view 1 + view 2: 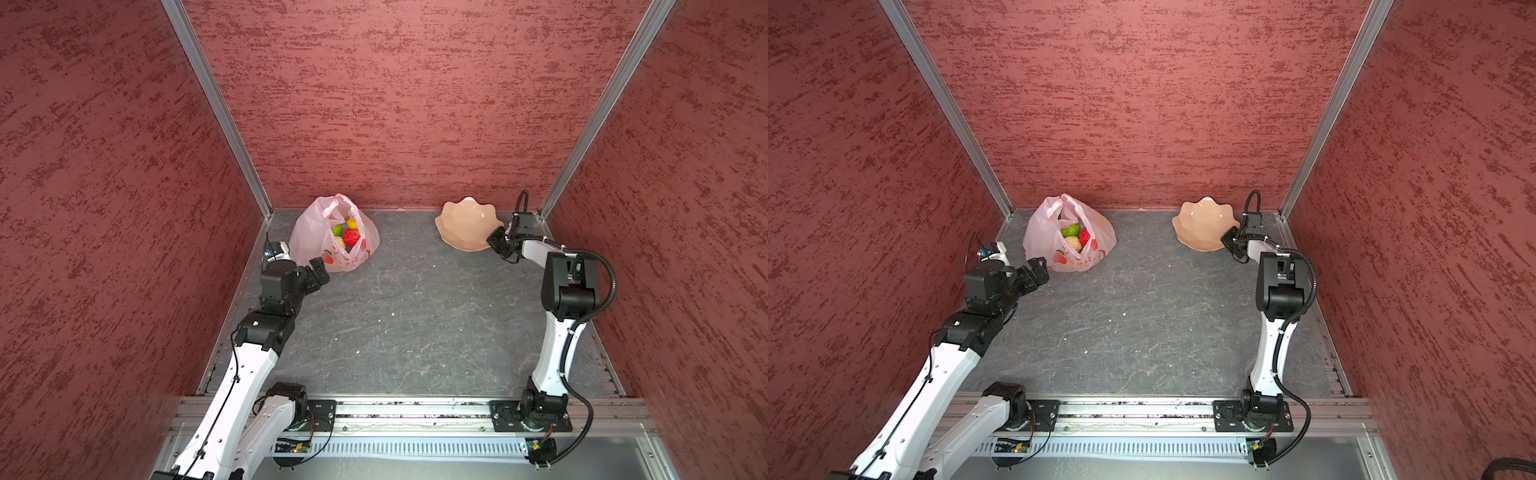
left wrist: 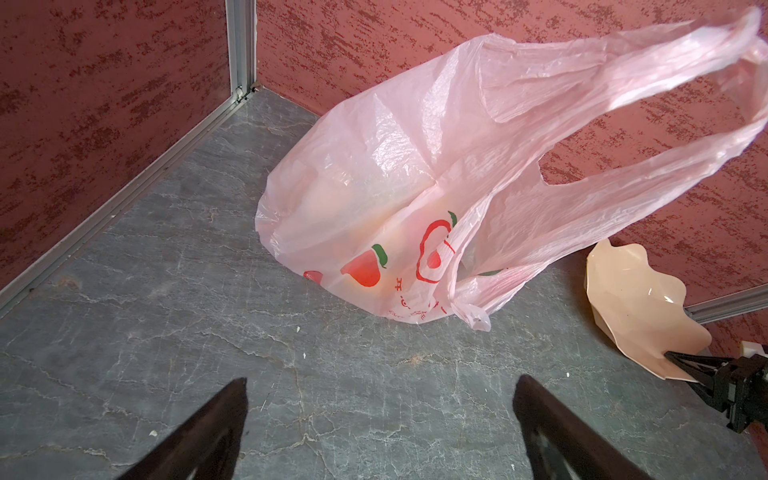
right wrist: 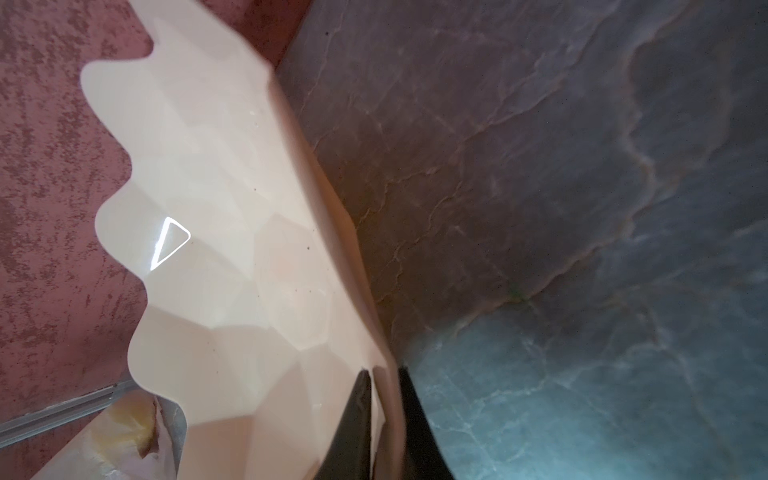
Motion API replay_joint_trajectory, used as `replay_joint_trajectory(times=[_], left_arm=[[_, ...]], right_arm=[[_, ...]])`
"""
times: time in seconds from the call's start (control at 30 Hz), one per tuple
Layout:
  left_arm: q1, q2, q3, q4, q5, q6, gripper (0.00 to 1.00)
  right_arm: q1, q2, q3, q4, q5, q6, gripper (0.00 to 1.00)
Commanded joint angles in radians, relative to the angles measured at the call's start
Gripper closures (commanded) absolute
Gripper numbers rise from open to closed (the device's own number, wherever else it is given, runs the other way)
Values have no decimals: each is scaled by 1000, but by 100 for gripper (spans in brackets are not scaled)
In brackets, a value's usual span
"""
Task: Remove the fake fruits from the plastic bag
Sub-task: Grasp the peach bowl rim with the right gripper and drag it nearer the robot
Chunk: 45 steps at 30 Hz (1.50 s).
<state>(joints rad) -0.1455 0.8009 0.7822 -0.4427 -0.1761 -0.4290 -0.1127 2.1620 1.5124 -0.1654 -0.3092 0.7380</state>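
Note:
Next, the robot's left gripper needs to grasp the plastic bag's handle (image 2: 564,70) on its own side, because this pulls the bag open.
The plastic bag (image 1: 316,232) (image 1: 1046,237) (image 2: 395,187), thin pink with red fruit prints, sits at the back left with its handles standing up. Through its open mouth I see the fake fruits: a red ball (image 1: 351,237) (image 1: 1085,237), a green one (image 1: 336,230) (image 1: 1070,230), a yellow one (image 1: 352,223) and a beige lump (image 1: 1073,243). My left gripper (image 1: 320,269) (image 1: 1038,269) (image 2: 380,380) is open just in front of the bag, holding nothing. My right gripper (image 1: 494,239) (image 1: 1229,241) (image 3: 383,370) is shut on the rim of the peach bowl (image 1: 465,224) (image 1: 1202,224) (image 3: 216,208), which is tilted.
Red textured walls close in the grey stone-patterned floor (image 1: 415,311) on three sides, with aluminium corner posts (image 1: 266,208) at the back. The bag stands near the back wall and left corner. A metal rail (image 1: 415,409) carrying both arm bases runs along the front.

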Motion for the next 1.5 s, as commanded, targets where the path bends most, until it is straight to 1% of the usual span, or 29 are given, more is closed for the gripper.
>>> replay_joint_trajectory(times=[0.0, 0.1, 0.23, 0.43, 0.6, 0.73, 0.87, 0.97, 1.1, 1.33, 1.47], left_arm=[[-5, -33, -3, 6, -28, 11, 0], [-3, -49, -22, 18, -37, 0, 0], [-2, -43, -25, 6, -45, -2, 0], [0, -14, -31, 30, -40, -5, 0], [1, 11, -38, 68, -16, -11, 1], [3, 30, -32, 89, 10, -8, 0], [6, 51, -25, 109, 38, -1, 0], [7, 56, -32, 142, 78, 9, 0], [7, 56, -24, 152, 103, 15, 0], [7, 54, 15, 120, 103, 29, 0], [6, 41, 24, 110, 115, 24, 0]], right_arm=[[9, 2, 25, 4, -4, 16, 92], [18, -24, 7, -4, 3, 9, 97], [23, -56, -27, -3, -5, 9, 100], [32, -119, -98, -13, -28, 4, 100], [46, -232, -220, -13, -41, 0, 100], [53, -364, -354, -38, -69, -4, 100], [69, -530, -506, -84, -82, -4, 100], [91, -678, -650, -94, -79, 44, 100], [114, -883, -807, -127, -57, 108, 100], [117, -1176, -955, -289, -30, 145, 100], [117, -1242, -1024, -308, -33, 158, 99]])
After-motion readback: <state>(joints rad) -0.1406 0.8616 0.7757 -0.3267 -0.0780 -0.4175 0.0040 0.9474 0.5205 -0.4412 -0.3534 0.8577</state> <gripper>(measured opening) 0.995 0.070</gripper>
